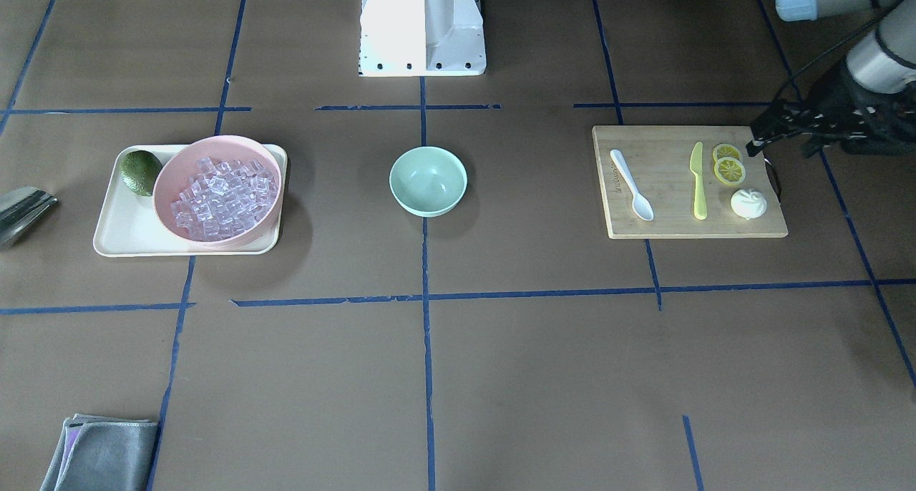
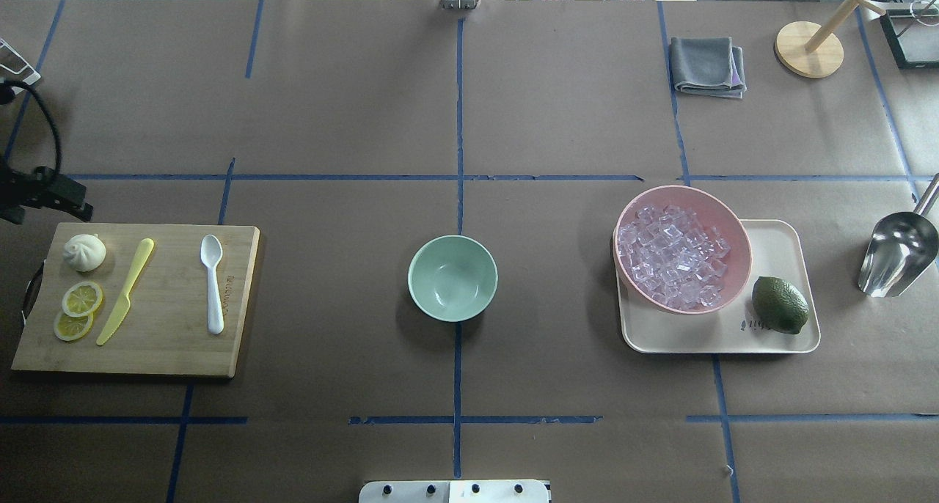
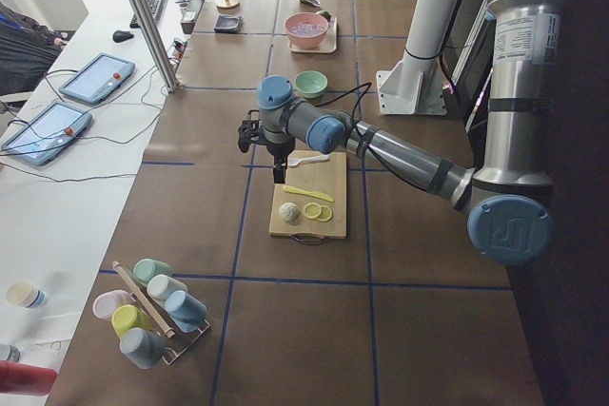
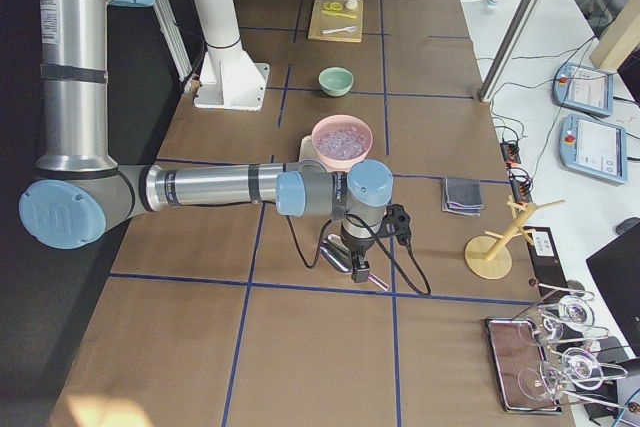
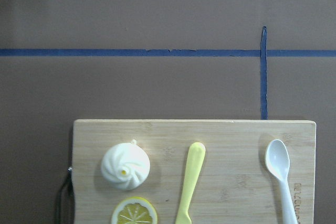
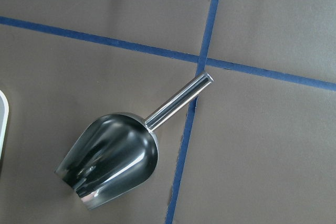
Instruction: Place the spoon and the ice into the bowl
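Note:
My left gripper will come to the white spoon and close its fingers on the handle (image 1: 633, 187) (image 5: 285, 193), at a spot just behind the spoon's rounded end.
The white spoon (image 1: 633, 185) lies on a wooden cutting board (image 1: 665, 222), also in the overhead view (image 2: 213, 283) and the left wrist view (image 5: 281, 174). The empty mint-green bowl (image 1: 428, 180) stands mid-table (image 2: 452, 277). The ice (image 1: 222, 194) fills a pink bowl (image 2: 682, 190) on a cream tray (image 2: 777, 232). My left gripper (image 1: 758, 137) hovers beyond the board's far corner (image 2: 77, 208); it is open. My right gripper (image 4: 357, 265) shows only in the exterior right view, above a steel scoop (image 6: 113, 158); I cannot tell its state.
On the board lie a yellow-green knife (image 1: 698, 180), lemon slices (image 1: 728, 165) and a white bun (image 1: 748, 203). A dark green fruit (image 2: 780, 304) sits on the tray. A grey cloth (image 2: 708, 65) and a wooden stand (image 2: 809, 48) are at the far side.

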Tool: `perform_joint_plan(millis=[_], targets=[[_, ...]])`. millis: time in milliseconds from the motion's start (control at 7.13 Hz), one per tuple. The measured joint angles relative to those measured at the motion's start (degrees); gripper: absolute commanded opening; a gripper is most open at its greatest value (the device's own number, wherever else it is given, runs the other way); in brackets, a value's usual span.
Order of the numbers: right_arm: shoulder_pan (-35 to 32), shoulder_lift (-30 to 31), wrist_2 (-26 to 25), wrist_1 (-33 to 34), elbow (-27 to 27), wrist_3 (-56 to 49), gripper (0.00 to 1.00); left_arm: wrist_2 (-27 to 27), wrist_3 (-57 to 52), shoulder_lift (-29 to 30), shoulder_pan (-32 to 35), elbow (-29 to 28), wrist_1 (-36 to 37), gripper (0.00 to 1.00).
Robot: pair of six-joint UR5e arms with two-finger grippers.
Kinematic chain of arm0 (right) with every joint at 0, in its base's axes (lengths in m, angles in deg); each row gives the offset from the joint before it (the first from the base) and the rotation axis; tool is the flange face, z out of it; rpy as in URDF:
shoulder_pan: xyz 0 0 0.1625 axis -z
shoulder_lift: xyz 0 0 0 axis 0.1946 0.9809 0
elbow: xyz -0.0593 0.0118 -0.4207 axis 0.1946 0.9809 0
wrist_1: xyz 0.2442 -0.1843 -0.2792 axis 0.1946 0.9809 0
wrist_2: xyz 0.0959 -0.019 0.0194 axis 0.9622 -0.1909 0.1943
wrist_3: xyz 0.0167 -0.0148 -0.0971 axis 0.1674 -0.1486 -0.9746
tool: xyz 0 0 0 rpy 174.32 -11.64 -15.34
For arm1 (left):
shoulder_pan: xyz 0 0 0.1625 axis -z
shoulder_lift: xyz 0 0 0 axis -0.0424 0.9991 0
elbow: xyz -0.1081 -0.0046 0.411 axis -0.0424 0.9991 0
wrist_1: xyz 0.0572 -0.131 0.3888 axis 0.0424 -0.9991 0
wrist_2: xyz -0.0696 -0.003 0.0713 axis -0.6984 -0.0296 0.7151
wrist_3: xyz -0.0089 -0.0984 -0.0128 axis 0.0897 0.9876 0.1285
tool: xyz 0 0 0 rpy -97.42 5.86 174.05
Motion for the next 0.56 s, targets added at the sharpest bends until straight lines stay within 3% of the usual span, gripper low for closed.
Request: perform_joint_plan(millis=[280,561], targets=[[-0.01,0.01,-0.04,0.0,0.0,0.0,1.0,8.52,13.52,1.41,-10.1,-0.11,-3.63,1.0],[-0.01,0.02,0.01,0.0,0.07,-0.01,1.0,12.38,19.57,2.87,-15.46,-1.81,-6.38,0.99]])
